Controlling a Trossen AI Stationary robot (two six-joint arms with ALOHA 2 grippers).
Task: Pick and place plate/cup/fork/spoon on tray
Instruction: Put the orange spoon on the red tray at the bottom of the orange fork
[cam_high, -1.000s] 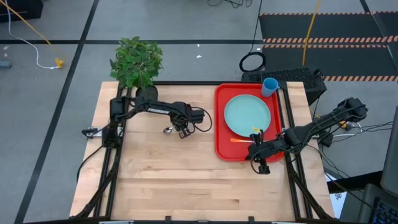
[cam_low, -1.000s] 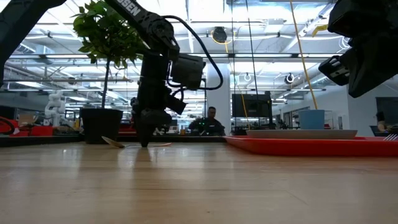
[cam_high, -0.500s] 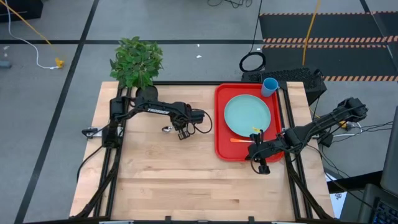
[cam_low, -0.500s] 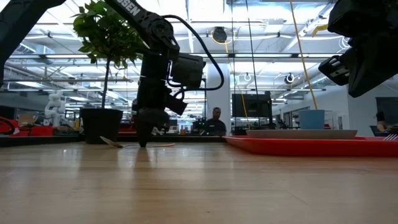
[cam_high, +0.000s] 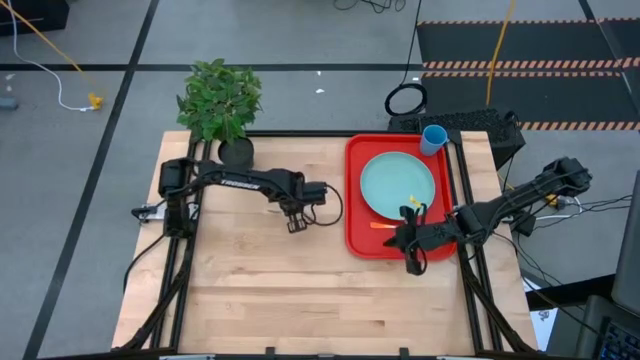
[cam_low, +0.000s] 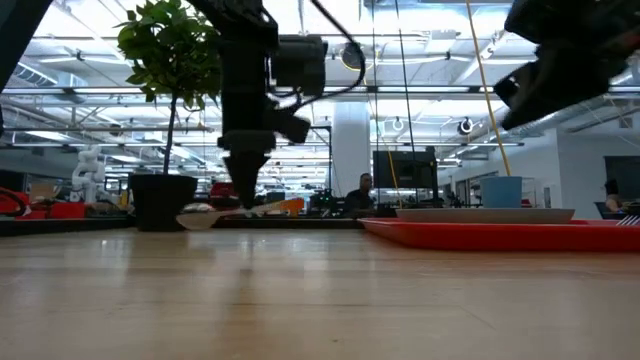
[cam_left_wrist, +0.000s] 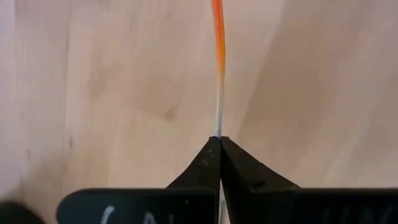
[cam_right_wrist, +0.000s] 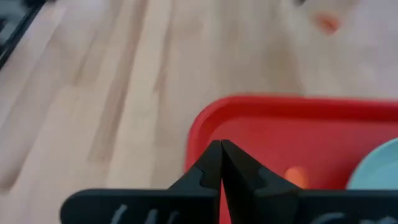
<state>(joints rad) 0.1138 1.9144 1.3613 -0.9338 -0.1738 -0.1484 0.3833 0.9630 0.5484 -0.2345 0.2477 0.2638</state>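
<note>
My right gripper needs to take the orange handle's end (cam_low: 295, 205) while my left gripper holds the spoon by its silver neck, before my left gripper moves onto the handle.
My left gripper (cam_high: 297, 222) hangs over the middle of the table, left of the tray, shut on the spoon (cam_low: 197, 215), whose orange handle (cam_left_wrist: 217, 37) runs on beyond the fingers. The red tray (cam_high: 354, 150) lies at the far right. On it are the turquoise plate (cam_high: 398, 184) and the fork (cam_high: 383, 225), which lies by the plate's near edge. The blue cup (cam_high: 434, 138) stands at the tray's far right corner. My right gripper (cam_high: 413, 262) is shut on nothing and hovers over the tray's near left corner (cam_right_wrist: 211, 118). My left gripper pinches the spoon's silver neck (cam_left_wrist: 218, 121) between its two fingers, where the metal meets the orange handle. The fingers come from above, pointing down, across the spoon. The spoon is about level and clear of the table, with its bowl on one side of the fingers and its handle (cam_low: 285, 207) on the other.
A potted plant (cam_high: 220, 100) stands at the table's far left corner. Bare wood (cam_high: 300, 300) fills the near half of the table. In the low view a person (cam_low: 365, 190) sits in the room far behind the table.
My left gripper has shut on the spoon and gone up, drawing slightly toward the near edge. The spoon, which lay on the table, is now lifted clear. My right gripper has shifted a little toward the table's left edge, over the tray's near corner.
</note>
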